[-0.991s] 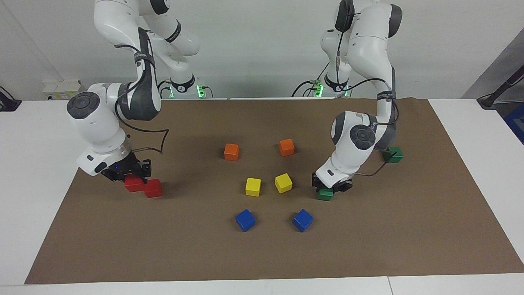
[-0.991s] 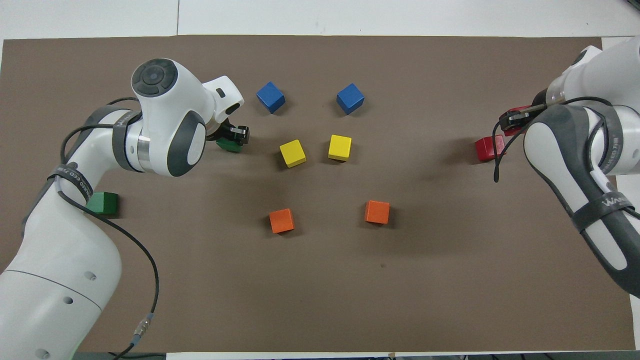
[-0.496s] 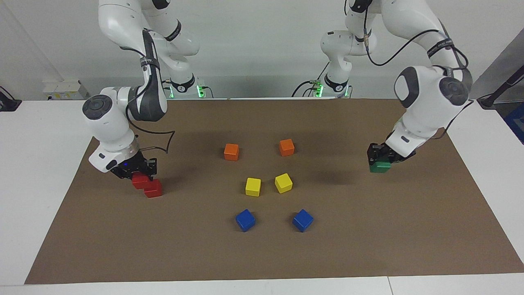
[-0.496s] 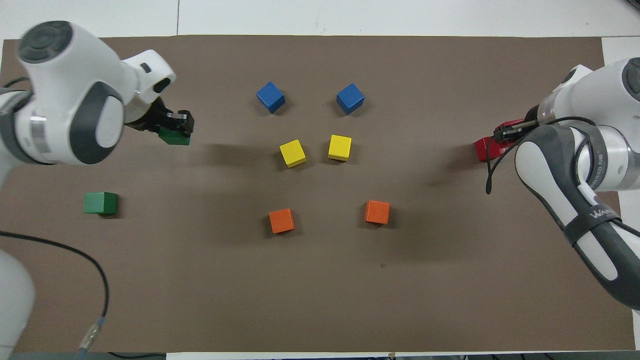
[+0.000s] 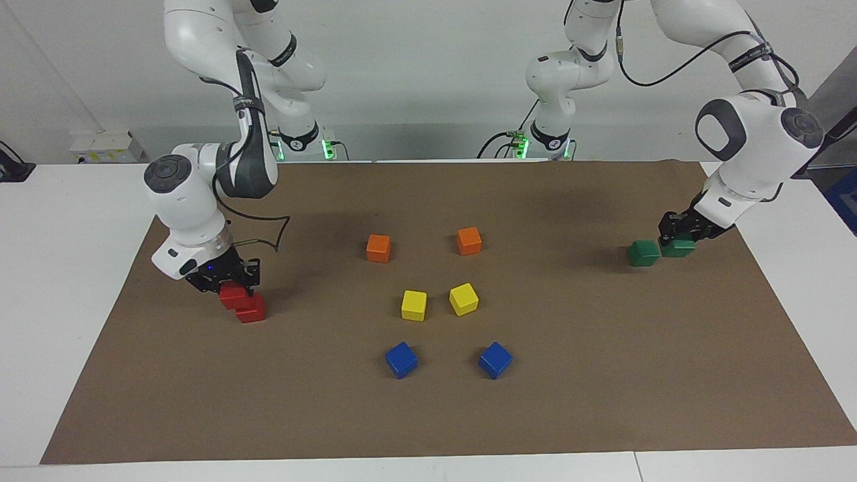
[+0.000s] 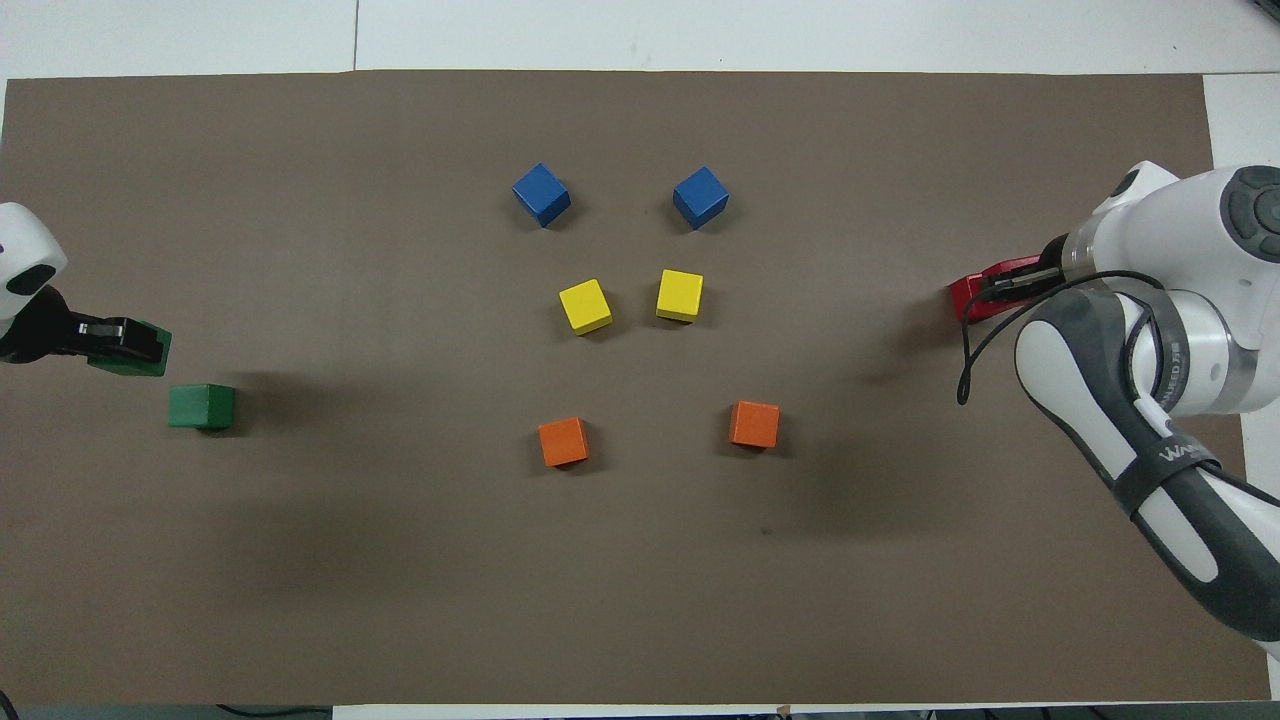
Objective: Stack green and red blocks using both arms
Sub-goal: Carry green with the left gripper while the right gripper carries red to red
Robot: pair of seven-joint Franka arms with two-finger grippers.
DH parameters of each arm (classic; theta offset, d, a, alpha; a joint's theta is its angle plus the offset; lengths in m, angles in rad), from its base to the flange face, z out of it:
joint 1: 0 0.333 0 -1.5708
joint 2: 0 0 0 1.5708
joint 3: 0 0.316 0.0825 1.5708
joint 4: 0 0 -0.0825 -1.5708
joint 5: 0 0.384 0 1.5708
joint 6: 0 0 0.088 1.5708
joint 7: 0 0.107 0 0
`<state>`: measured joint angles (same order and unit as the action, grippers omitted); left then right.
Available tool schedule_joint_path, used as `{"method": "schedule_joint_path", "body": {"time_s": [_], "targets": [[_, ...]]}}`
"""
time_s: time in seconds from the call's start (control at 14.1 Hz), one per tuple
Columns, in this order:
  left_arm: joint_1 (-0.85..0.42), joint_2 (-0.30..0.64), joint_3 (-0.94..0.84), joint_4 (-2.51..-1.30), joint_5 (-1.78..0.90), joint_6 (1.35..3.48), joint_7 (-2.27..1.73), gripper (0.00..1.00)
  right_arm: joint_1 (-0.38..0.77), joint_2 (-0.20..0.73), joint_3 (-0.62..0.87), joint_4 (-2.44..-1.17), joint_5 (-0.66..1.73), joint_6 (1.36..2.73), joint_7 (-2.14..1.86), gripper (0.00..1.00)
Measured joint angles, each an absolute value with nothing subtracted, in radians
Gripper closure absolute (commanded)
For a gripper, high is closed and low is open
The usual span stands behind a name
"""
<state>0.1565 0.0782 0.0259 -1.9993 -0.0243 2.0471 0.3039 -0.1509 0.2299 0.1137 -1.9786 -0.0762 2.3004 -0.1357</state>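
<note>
The dark green block will go down on top of the second green block [image 6: 174, 404], where I should set it with my left gripper.
My left gripper [image 5: 677, 235] is shut on a dark green block [image 5: 679, 248] and holds it well above the mat, just to the side of the second green block [image 5: 643, 253], toward the left arm's end of the table. The overhead view shows this gripper [image 6: 112, 335], the held block [image 6: 135, 355] and the resting block [image 6: 202, 406]. My right gripper [image 5: 225, 278] is shut on a red block [image 5: 232, 294] and holds it close above, partly over, the second red block [image 5: 252, 309]. In the overhead view the right gripper [image 6: 1008, 285] covers most of the red blocks [image 6: 966, 299].
On the brown mat [image 5: 602, 375] between the arms lie two orange cubes [image 5: 378, 248] [image 5: 469, 240], two yellow cubes [image 5: 414, 304] [image 5: 463, 298] and two blue cubes [image 5: 401, 359] [image 5: 495, 359]. The white table edge [image 5: 790, 268] runs close by the left gripper.
My left arm lifted a green block from beside the yellow cubes and carried it toward its own end, to beside the other green block. My right gripper lowered its red block to just above the other's edge.
</note>
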Motion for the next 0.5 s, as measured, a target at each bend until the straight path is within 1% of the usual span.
{"method": "schedule_joint_path", "body": {"time_s": [0.21,0.5], "targets": [[0.165,0.035,0.022,-2.146,-0.024,2.191,0.307,1.0,-0.15,0.23,0.115,-1.985,-0.076,2.313,-0.136,1.0],[0.165,-0.001,0.017,-2.201,-0.024,2.21,0.306,1.0,-0.148,0.23,0.121,-1.992,-0.076,2.337,-0.136,1.0]]}}
